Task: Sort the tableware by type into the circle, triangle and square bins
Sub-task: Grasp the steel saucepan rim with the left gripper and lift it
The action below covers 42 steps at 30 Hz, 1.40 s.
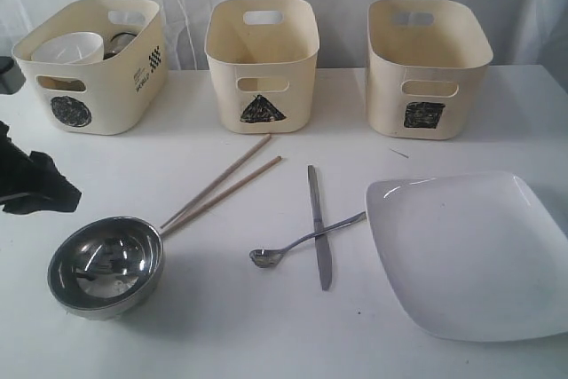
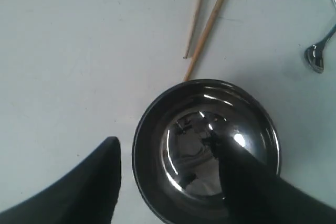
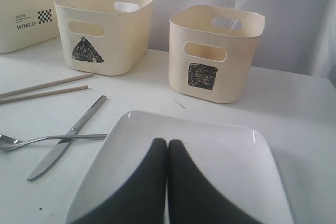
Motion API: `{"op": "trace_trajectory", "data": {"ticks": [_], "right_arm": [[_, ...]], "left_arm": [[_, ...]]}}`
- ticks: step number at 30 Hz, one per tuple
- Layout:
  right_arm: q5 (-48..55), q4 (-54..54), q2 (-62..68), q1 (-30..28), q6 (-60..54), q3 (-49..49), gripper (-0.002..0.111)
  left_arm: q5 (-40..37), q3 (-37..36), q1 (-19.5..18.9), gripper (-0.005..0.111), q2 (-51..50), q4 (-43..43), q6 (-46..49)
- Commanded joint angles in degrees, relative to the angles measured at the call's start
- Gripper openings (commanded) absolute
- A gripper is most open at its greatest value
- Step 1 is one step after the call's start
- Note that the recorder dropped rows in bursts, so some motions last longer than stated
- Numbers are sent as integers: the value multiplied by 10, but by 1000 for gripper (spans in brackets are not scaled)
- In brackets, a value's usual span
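Observation:
I need to next use my left gripper to take hold of the rim of the shiny steel bowl point(image 1: 51, 262) point(image 2: 134, 153), on the side that is farthest from the spoon.
My left gripper point(image 1: 49, 191) hangs at the table's left edge, just up and left of the shiny steel bowl point(image 1: 106, 264). In the left wrist view it point(image 2: 164, 142) is open, one finger point(image 2: 100, 182) outside the bowl point(image 2: 194, 145) and the other over its inside. One wooden chopstick point(image 1: 222, 185) reaches the bowl's rim, and the other stops just short of it. The knife point(image 1: 318, 228) and spoon point(image 1: 302, 241) lie crossed mid-table. My right gripper point(image 3: 168, 141) is shut and empty in front of the white square plate point(image 3: 220, 140). The circle bin point(image 1: 89, 86) holds a white bowl point(image 1: 69, 46) and a steel cup point(image 1: 120, 42).
The triangle bin point(image 1: 262, 64) and the square bin point(image 1: 426, 68) stand in the back row beside the circle bin, in front of a white curtain. The large plate point(image 1: 470, 255) fills the front right of the table. The right arm does not show in the exterior view.

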<state>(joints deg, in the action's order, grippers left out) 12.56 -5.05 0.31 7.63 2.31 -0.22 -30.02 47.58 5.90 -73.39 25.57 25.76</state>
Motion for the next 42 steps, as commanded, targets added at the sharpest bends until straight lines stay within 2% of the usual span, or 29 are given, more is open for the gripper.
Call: {"op": "trace_trajectory", "data": {"ticks": [1, 8, 29, 31, 36, 42], "right_arm": [[1, -3, -3, -4, 2, 2, 0], [1, -3, -3, -4, 2, 2, 0], [1, -3, -3, -4, 2, 2, 0], [1, -3, -3, -4, 2, 2, 0], [0, -3, -3, -4, 2, 2, 0], [0, -3, -3, -4, 2, 2, 0]], "left_arm": [[10, -26, 2, 60, 7, 3, -3], [46, -61, 2, 60, -2, 3, -1], [125, -62, 7, 57, -162, 14, 0], [134, -62, 10, 48, -173, 14, 0], [154, -61, 12, 0, -167, 6, 0], [155, -5, 11, 0, -93, -17, -5]]}}
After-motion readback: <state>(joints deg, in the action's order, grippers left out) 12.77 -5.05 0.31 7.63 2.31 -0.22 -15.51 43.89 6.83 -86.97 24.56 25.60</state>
